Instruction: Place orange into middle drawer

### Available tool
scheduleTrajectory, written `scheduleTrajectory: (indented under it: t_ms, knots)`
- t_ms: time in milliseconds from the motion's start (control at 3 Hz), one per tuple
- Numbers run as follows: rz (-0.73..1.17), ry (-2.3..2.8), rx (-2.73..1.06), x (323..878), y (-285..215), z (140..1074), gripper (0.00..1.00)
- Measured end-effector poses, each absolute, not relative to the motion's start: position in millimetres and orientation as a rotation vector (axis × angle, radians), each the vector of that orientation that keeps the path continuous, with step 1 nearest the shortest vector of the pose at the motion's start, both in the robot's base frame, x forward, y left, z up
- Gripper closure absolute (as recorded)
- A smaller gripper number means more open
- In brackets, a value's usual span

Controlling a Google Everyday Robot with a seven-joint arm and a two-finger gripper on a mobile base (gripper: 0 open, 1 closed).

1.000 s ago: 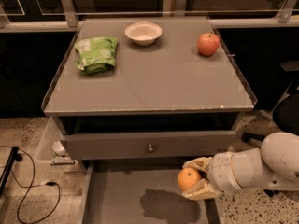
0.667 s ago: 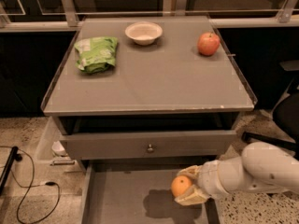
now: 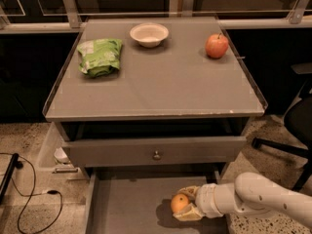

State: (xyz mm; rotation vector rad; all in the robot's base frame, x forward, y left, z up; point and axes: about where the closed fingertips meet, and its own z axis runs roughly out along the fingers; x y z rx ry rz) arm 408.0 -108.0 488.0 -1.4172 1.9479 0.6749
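Observation:
The robot's gripper will release the orange on its dark shadow on the grey bottom (image 3: 171, 210) of the middle drawer.
The orange (image 3: 179, 203) is small, round and smooth. It sits between the fingers of my gripper (image 3: 187, 204), which is shut on it. The gripper reaches in from the lower right and holds the orange low over the floor of the middle drawer (image 3: 126, 206). That drawer is pulled out, wide and shallow, with a plain grey floor and thin side walls. The orange casts a dark shadow on the drawer floor just left of it.
Above it is a closed drawer with a grey front and a round knob (image 3: 156, 155). The cabinet top (image 3: 156, 87) holds a green bag (image 3: 100, 56), a white bowl (image 3: 149, 34) and a red apple (image 3: 216, 46). A chair base (image 3: 287, 130) stands at right, cables (image 3: 29, 199) at left.
My gripper has carried the orange leftward and lower, down into the open middle drawer. The things on the cabinet top have not moved.

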Motion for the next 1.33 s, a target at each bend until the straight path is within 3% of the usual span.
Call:
scheduleTrajectory:
  t_ms: [1333]
  knots:
    - [0.674, 1.915, -1.317, 419.9, -94.6, 399.2, 1.00]
